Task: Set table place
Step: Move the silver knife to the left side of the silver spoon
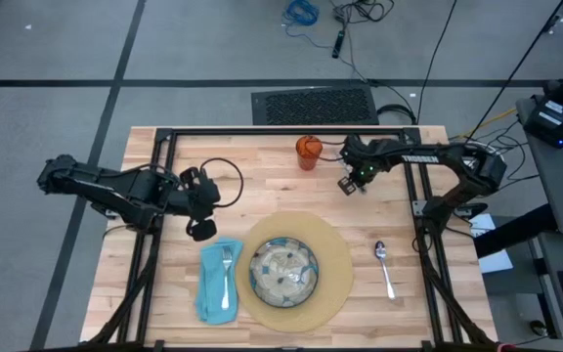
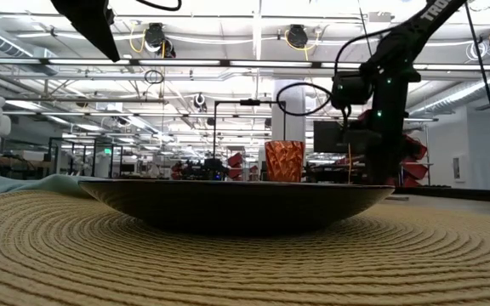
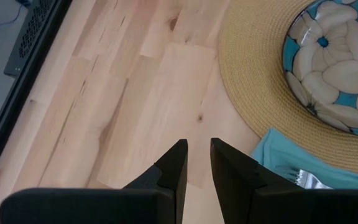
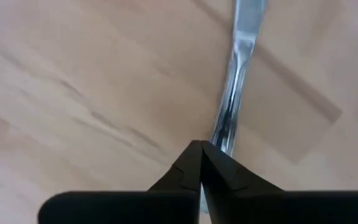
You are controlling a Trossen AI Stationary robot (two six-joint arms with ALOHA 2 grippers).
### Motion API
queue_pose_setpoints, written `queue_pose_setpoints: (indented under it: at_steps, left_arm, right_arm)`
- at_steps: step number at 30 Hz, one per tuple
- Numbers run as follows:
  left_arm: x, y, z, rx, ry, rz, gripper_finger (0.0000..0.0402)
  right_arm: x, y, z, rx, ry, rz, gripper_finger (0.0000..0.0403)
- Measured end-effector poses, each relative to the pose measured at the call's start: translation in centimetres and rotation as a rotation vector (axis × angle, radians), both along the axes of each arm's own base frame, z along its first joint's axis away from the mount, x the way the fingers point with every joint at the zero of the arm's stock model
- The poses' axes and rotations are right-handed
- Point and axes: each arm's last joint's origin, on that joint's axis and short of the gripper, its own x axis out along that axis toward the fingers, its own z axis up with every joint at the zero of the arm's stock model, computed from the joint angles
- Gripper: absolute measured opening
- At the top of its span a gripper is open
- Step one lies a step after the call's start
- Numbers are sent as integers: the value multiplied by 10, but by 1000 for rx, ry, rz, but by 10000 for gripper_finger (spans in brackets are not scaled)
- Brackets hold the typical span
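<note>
Next, I open my right gripper, as the knife's handle slants beneath its empty fingers, then turn in line with the knife and grip it closer to the blade (image 4: 240, 55).
The round tan placemat (image 1: 335, 284) lies at the table's near middle, with the blue-patterned plate (image 1: 283, 271) on it. The teal napkin (image 1: 219, 282) lies left of the mat and the fork (image 1: 226, 274) lies on it. The spoon (image 1: 384, 266) lies right of the mat. The orange cup (image 1: 308, 150) stands near the far edge. My right gripper (image 1: 349, 183) is beside the cup, toward the right, and is shut and empty above the silver knife (image 4: 234, 87). My left gripper (image 3: 198, 163) hovers above the bare wood left of the mat, its fingers a narrow gap apart and empty. My right gripper has its two fingertips closed over the knife (image 4: 221, 138)'s handle, not holding it, pointing down from above. The knife is below the fingers, and I cannot tell whether it touches the table. The plate's rim hides the cup's lower end in the low view.
Bare wood (image 1: 262, 191) lies between the two grippers, beyond the mat. The black frame (image 1: 281, 130) runs along the table's far edge, with posts at both sides. Cables hang from both arms.
</note>
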Motion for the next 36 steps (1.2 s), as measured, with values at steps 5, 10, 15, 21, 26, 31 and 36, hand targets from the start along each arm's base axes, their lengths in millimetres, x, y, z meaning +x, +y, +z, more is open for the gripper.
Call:
queue_pose_setpoints:
  at_steps: [5,10,15,21,26,31,36]
  left_arm:
    - [0,-2,0,4,0,-10,56]
    - [-1,-5,0,4,-1,-26,56]
    - [-1,-7,0,3,-3,-33,56]
    - [-2,-9,0,1,-4,-41,56]
    - [-2,-9,0,1,-4,-41,56]
    - [-2,-9,0,1,-4,-40,56]
    - [-2,-9,0,-6,-8,-27,56]
  right_arm:
    - [6,17,2,-15,35,4,4]
    - [7,19,3,-70,58,-41,2]
    - [12,8,5,-93,-45,-78,1]
    - [11,-9,8,-144,-112,-121,7]
    - [8,-22,10,-176,-154,-153,61]
    - [0,-31,7,-164,-134,-199,104]
    - [0,-34,1,-144,-131,-194,102]
